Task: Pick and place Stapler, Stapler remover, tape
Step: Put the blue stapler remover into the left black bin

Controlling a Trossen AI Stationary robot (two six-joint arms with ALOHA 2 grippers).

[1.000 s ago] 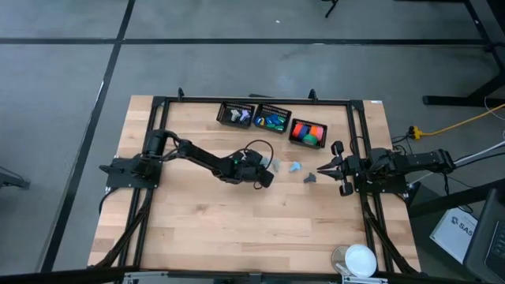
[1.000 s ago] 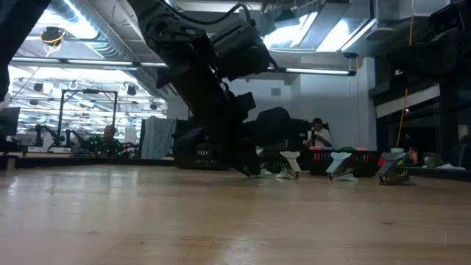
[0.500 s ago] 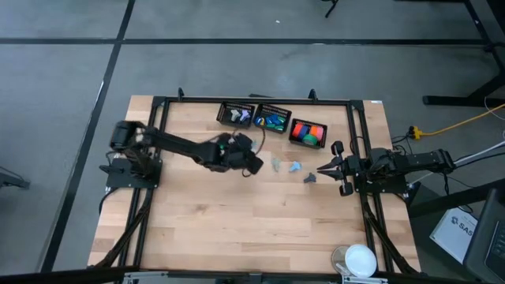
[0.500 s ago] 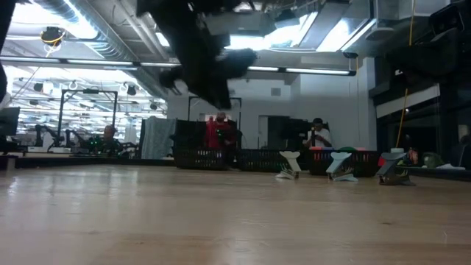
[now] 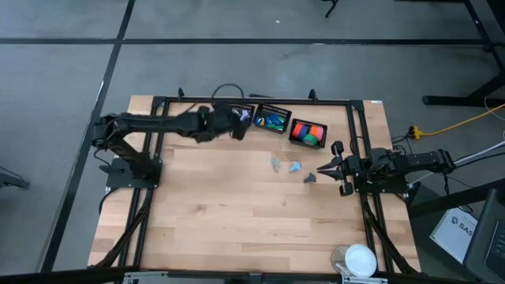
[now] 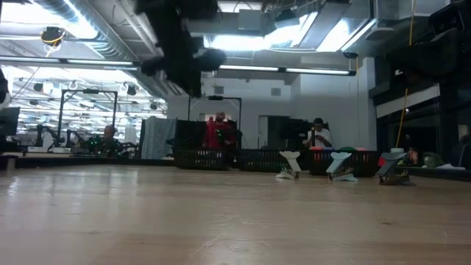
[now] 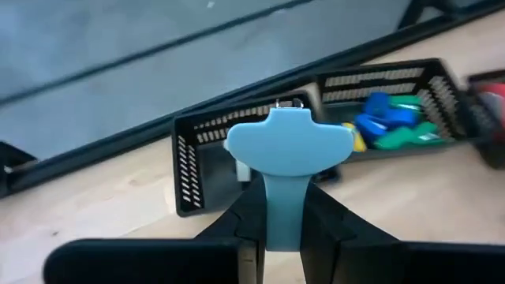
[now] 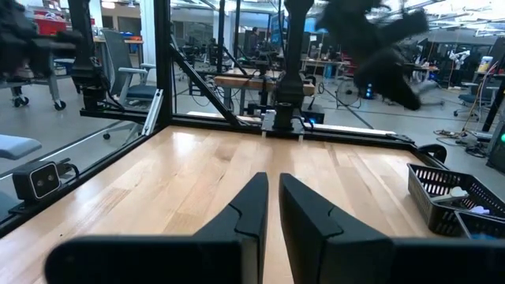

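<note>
My left gripper holds the light blue stapler remover. It will let it go inside the outermost black basket, at the end (image 5: 231,116) (image 7: 218,167) farthest from the tape.
My left gripper (image 5: 236,128) hovers at the far side of the table, over the left black basket (image 5: 234,114), and is shut on a light blue claw-shaped stapler remover (image 7: 288,146). The middle basket (image 5: 272,120) holds the blue, green and yellow tape (image 7: 387,126). Red, orange, blue and green rolls of tape fill the right basket (image 5: 308,132). Three more stapler removers (image 5: 295,166) stand loose on the wood mid-table. My right gripper (image 5: 319,168) rests shut at the table's right side, holding nothing. My left gripper pinches the stapler remover's narrow stem (image 7: 282,211) between its two fingers (image 7: 249,222). The wide claw head (image 7: 288,143) sticks out past the fingertips. The fingers slant down toward the far edge. The piece is lifted clear, above the left basket's near wall.
A black frame rail (image 5: 252,100) borders the table behind the baskets. A white round object (image 5: 361,259) sits at the near right corner. Bare wood lies across the table's near half. People and equipment show in the room beyond.
My left gripper has risen from the table's middle and swung toward the far left, to above the left basket, carrying the light blue stapler remover lifted clear of the wood. The three loose pieces have stayed where they were.
</note>
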